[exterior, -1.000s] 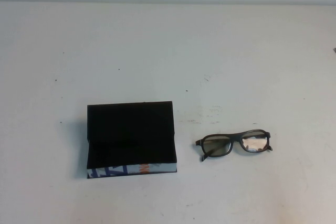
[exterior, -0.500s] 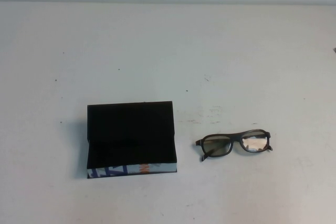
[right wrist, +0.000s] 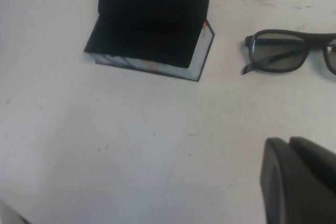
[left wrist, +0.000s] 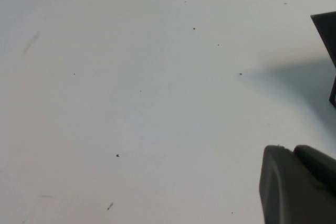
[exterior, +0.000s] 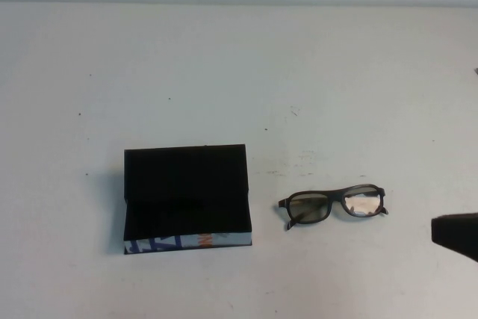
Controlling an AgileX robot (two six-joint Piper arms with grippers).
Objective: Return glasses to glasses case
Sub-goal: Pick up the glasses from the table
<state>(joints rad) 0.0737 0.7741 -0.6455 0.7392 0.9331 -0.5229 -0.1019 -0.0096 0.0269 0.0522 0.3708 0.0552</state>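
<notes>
The bridge of the glasses (exterior: 337, 195) (right wrist: 316, 41), between the two lenses, is the next place for my right gripper, which should move there and then close on it.
The glasses case (exterior: 187, 196) lies open on the white table (exterior: 239, 72), left of centre, black lining up and its white, blue and orange edge toward me. The dark-rimmed glasses (exterior: 334, 205) lie folded on the table, to the right of the case and apart from it. My right gripper (exterior: 454, 235) pokes in at the right edge, right of the glasses and slightly nearer me, shut and empty. The right wrist view shows it (right wrist: 287, 141) above bare table, with the case (right wrist: 152, 19) and glasses (right wrist: 291, 51) beyond. My left gripper (left wrist: 291, 149) is shut and empty, out of the high view.
A dark corner of the case (left wrist: 326, 30) and its shadow show in the left wrist view. The table carries only small specks and scuff marks. Its far edge meets a pale wall at the top of the high view.
My right gripper has come into the high view at the right edge. The glasses and the case have not moved.
</notes>
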